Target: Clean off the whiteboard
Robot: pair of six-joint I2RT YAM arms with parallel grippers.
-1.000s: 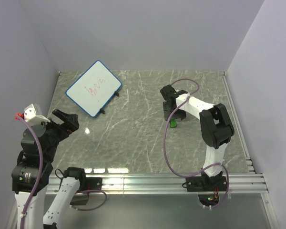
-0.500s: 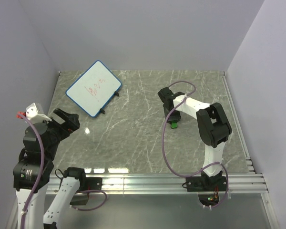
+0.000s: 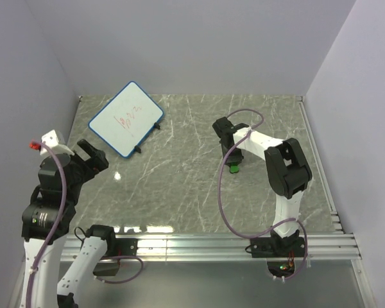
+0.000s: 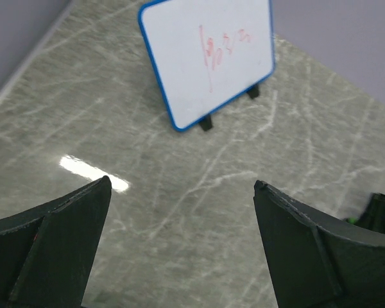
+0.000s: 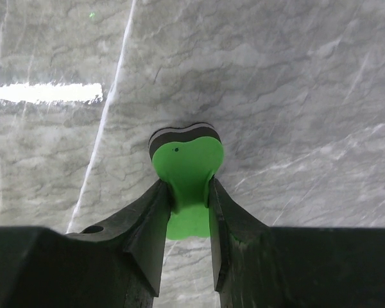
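The whiteboard needs steadying, so my left gripper grabs its blue edge [image 3: 99,114] opposite its black feet next, near the corner closest to that gripper.
The whiteboard [image 3: 126,119], white with a blue frame and black feet, stands at the back left of the marble table and carries red scribbles; it fills the top of the left wrist view [image 4: 208,58]. My left gripper [image 4: 181,186] is open, raised over the table's left side, well short of the board. My right gripper [image 5: 190,186] is shut on the narrow waist of a green bow-shaped eraser [image 5: 187,167], which rests on the table right of centre [image 3: 233,168].
Grey walls close in the table at the back and both sides. A metal rail [image 3: 212,242] runs along the near edge by the arm bases. A purple cable [image 3: 223,199] loops from the right arm over the table.
My right gripper has closed its jaws onto the green eraser after shifting slightly left. The left arm has lowered slightly and turned a little toward the whiteboard, still open.
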